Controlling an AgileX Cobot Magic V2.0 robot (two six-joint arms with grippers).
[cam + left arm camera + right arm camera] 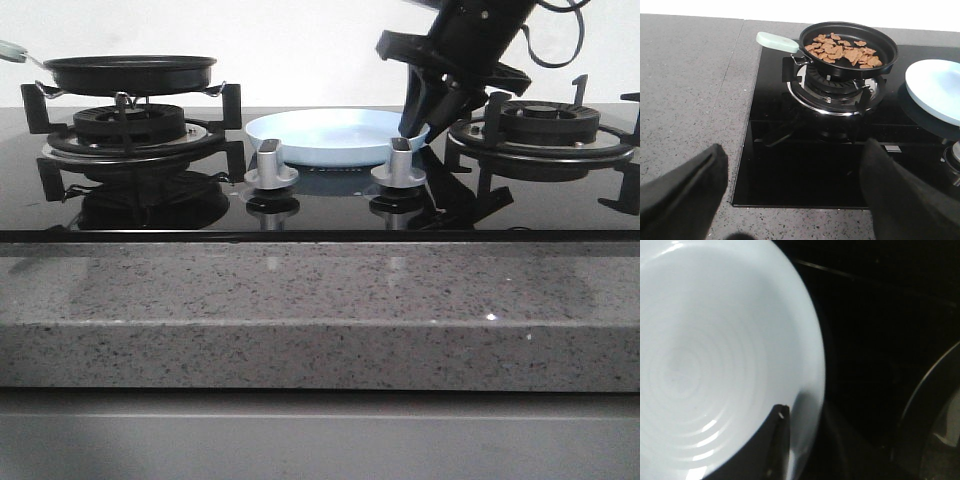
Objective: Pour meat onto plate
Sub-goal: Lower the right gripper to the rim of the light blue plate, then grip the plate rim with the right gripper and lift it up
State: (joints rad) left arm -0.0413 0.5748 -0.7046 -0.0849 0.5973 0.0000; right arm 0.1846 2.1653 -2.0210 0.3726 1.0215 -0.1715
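The black frying pan must be lifted to pour, so next my left gripper goes to the black frying pan's pale green handle (12, 51) (775, 43) and closes there.
The meat (844, 50) is a loose pile of small reddish-brown pieces in the black frying pan (885, 62), which sits on the left burner (128, 124) with its pale green handle (777, 42) pointing left. The pale blue plate (335, 135) lies on the glass hob between the burners and also shows in the left wrist view (935, 90). My right gripper (415, 125) is at the plate's right rim, one finger (777, 445) inside the rim and the jaws close together on it. My left gripper (794, 150) is open and empty over the hob's front left corner, well short of the pan.
Two silver knobs (271, 165) (399, 163) stand in front of the plate. A second burner grate (545, 130) is just right of my right gripper. A speckled grey stone counter (690, 90) runs left of and in front of the black glass hob (805, 175).
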